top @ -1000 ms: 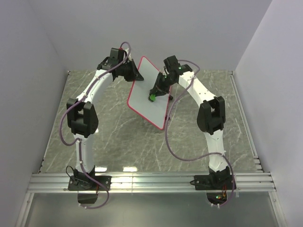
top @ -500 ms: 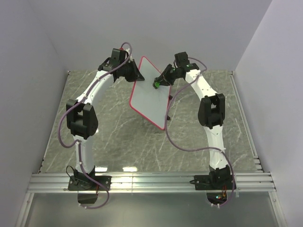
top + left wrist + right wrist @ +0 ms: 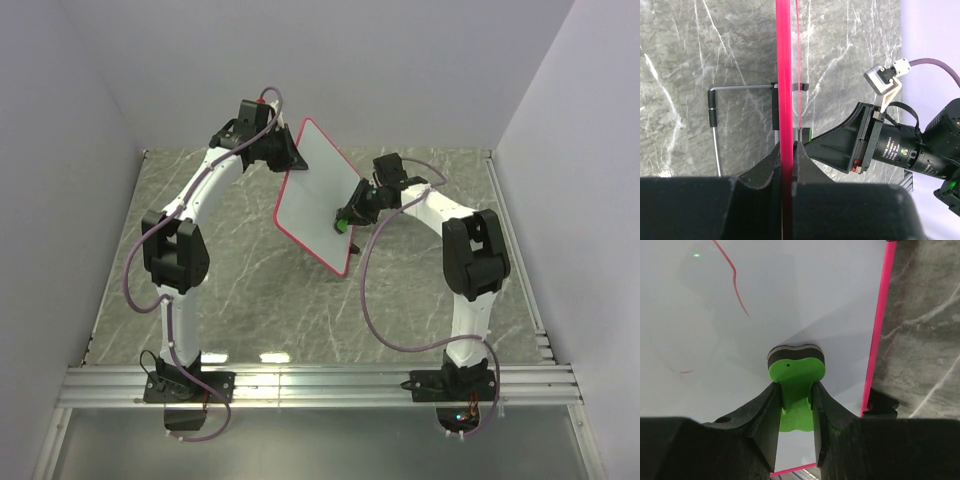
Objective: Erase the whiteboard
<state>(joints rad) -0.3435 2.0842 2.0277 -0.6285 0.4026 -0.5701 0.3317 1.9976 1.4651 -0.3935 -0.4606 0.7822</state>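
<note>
The robot's right gripper will set the green eraser down on the grey marbled table (image 3: 409, 231) next to the whiteboard.
The whiteboard (image 3: 313, 190), white with a thin red rim, stands tilted up off the table. My left gripper (image 3: 291, 160) is shut on its upper left rim; in the left wrist view the red rim (image 3: 784, 75) runs edge-on between the jaws of the left gripper (image 3: 786, 150). My right gripper (image 3: 348, 217) is shut on the green bow-tie eraser (image 3: 343, 223) and presses it on the board's lower right part. In the right wrist view the eraser (image 3: 796, 372) lies flat on the white board (image 3: 805, 295), with the right gripper (image 3: 796, 390) round its waist. A thin red line (image 3: 735, 282) and a small red dash (image 3: 686, 372) mark the board.
The grey marbled table (image 3: 230, 290) lies under the board. A wire stand (image 3: 715, 115) with black feet shows behind the board in the left wrist view. White walls close in the back and both sides. A metal rail (image 3: 320, 385) runs along the near edge.
My right gripper has carried the eraser from near the board's middle down to its lower right part. The board stays held; my left gripper has barely moved.
</note>
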